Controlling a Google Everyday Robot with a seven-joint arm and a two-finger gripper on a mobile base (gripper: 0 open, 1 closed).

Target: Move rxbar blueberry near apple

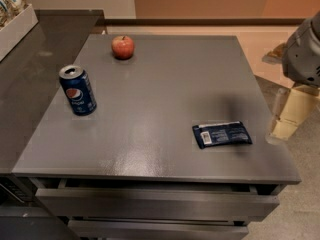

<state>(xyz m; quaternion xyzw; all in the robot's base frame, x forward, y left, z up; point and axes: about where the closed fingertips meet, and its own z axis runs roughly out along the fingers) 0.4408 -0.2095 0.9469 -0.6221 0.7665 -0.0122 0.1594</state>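
The robot's gripper needs to next move to the rxbar blueberry's middle (224, 134), between its two short ends, and close there across the dark wrapper.
The rxbar blueberry (222, 134) is a flat dark navy wrapper with a white label patch. It lies on the grey table (160, 99) near the front right. The apple (123, 47) is small, round and red, and sits at the far left of the table top. My gripper (286, 124) hangs off the table's right edge, just right of the bar and slightly above it, not touching it. It holds nothing that I can see.
An upright blue Pepsi can (78, 90) stands on the left side of the table. A dark counter (35, 64) adjoins on the left, with a white bin of snacks (12, 19) at its far corner. Drawers (150, 204) sit below the front edge.
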